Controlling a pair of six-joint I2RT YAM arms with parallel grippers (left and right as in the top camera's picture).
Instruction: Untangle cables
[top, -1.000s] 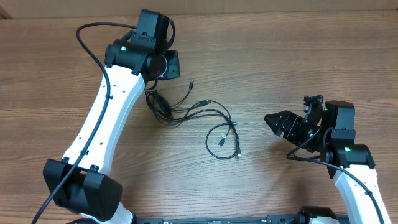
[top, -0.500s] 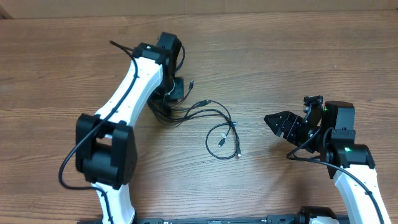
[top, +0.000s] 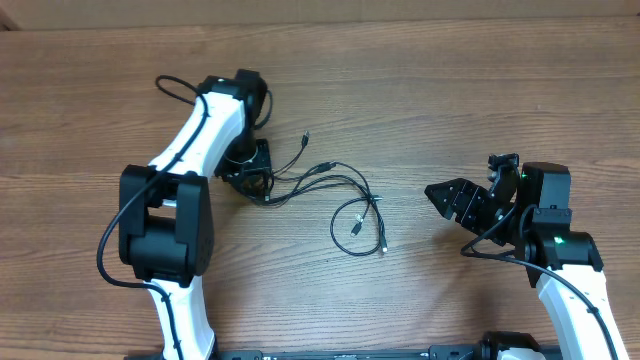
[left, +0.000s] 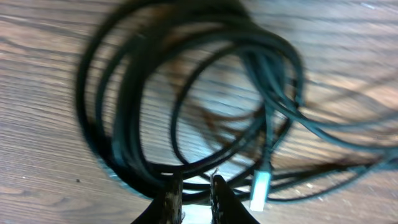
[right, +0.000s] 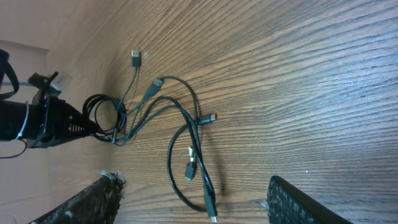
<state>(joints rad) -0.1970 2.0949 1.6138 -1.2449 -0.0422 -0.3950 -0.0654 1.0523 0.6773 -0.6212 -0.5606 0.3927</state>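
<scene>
My left gripper is touching only strands of cable at the coil's edge with its fingers, so I need to open it, take the thick bundle of loops (left: 127, 124) and lift it toward my right gripper.
The cables (top: 345, 178) are thin black cords lying mid-table. At their left end they wind into a small coil (left: 127, 118). Loose strands run right from it to a loop (right: 177, 180) and several small plugs (top: 383, 241). My left gripper (top: 258, 183) is down on the coil. In the left wrist view its fingers (left: 174, 200) stand almost together, shut on strands of the coil at their tips (left: 194, 186). A pale plug (left: 261, 185) lies just right of them. My right gripper (top: 445, 200) hangs open to the right of the cables, touching nothing (right: 199, 205).
The wooden table (top: 450, 90) carries only the cables. The left arm's white links (top: 190, 150) and its own thick black cable (top: 175, 85) arch over the table's left side.
The left arm has swung and folded, and its gripper has come lower onto the coil with the jaws narrowed. The coil has shifted slightly. The right arm has stayed still.
</scene>
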